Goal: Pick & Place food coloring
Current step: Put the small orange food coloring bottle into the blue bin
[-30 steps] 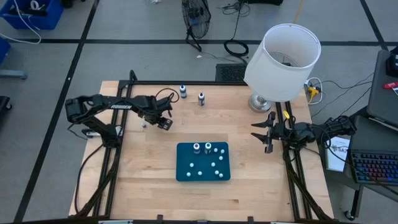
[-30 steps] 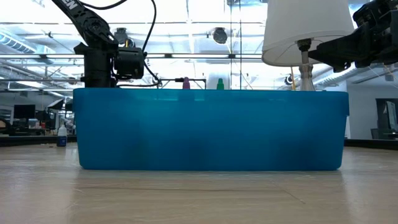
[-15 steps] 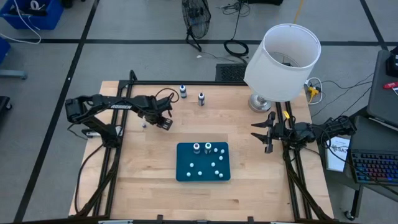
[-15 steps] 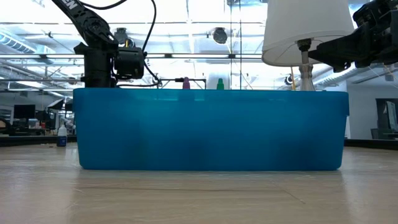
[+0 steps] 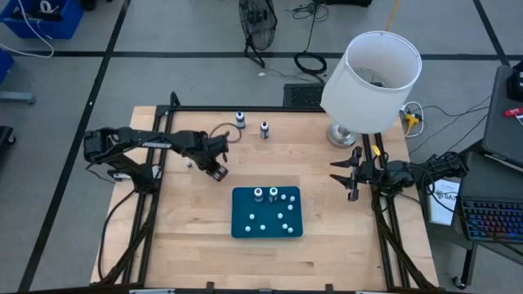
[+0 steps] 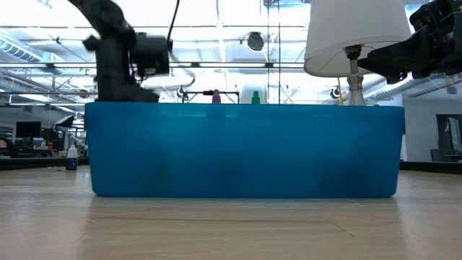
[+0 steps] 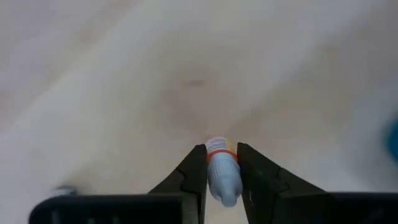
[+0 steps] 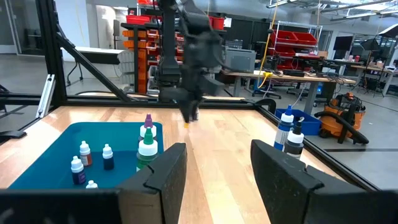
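Note:
Next, my left gripper lets go of the food coloring bottle in the blue tray, along the tray edge [image 5: 241, 217] nearest the gripper.
A small food coloring bottle [image 7: 219, 158], pale with an orange band, is between the fingers of my left gripper [image 5: 217, 171], which points down just left of the blue tray [image 5: 243, 204]. The right wrist view shows that gripper [image 8: 188, 115] over the wood beyond the tray [image 8: 43, 155]. Several tiny capped bottles [image 5: 280, 216] stand in the tray. Two more bottles [image 5: 240, 119] [image 5: 265, 128] stand near the far edge. Another tiny bottle [image 5: 189, 163] stands beside the left arm. My right gripper [image 5: 337, 173] waits open at the right side. My left gripper pinches the bottle's two sides [image 7: 214, 171] between its two fingers [image 7: 194, 171]. The fingers come from above, pointing down, and lie along the bottle. The bottle's banded end [image 7: 221, 146] reaches past the fingertips toward the table, and it looks lifted just clear of the wood.
A table lamp with a white shade [image 5: 372, 82] stands at the far right corner. Bare wood lies between the left gripper and the tray. In the low view the tray's blue wall [image 6: 245, 152] fills the middle and hides the table behind it.
My left gripper has gone a little toward the table's near edge and the blue tray, and has risen slightly. The low view shows it blurred in motion. The right arm has kept still.

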Action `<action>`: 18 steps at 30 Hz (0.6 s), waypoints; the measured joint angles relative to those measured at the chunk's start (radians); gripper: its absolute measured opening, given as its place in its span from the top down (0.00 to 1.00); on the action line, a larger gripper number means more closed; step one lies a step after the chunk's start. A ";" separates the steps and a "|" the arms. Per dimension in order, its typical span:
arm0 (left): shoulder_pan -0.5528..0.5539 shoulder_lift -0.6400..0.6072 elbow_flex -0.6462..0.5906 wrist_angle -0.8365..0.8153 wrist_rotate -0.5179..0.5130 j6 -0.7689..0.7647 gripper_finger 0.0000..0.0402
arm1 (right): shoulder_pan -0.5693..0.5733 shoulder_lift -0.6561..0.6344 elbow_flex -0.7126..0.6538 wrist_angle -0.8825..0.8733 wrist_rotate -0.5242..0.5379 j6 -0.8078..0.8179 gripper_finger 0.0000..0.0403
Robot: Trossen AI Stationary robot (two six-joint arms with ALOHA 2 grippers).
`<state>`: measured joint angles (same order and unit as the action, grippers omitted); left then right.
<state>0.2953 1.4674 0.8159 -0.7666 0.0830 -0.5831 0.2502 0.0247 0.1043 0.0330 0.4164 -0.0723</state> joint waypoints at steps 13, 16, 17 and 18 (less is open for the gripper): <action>-0.513 0.003 0.367 -0.161 -0.220 -0.189 0.83 | 0.000 0.000 0.000 0.000 0.000 0.000 0.59; -0.582 0.037 0.438 -0.168 -0.288 -0.199 0.83 | 0.000 0.000 0.000 0.000 0.000 0.000 0.59; -0.599 0.054 0.456 -0.171 -0.300 -0.199 0.83 | 0.000 0.000 0.000 0.000 0.000 0.000 0.59; -0.610 0.074 0.474 -0.171 -0.307 -0.197 0.83 | 0.000 0.000 0.000 0.000 0.000 0.000 0.59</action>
<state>-0.3151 1.5413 1.2900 -0.9378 -0.2241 -0.7801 0.2504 0.0247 0.1043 0.0330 0.4161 -0.0719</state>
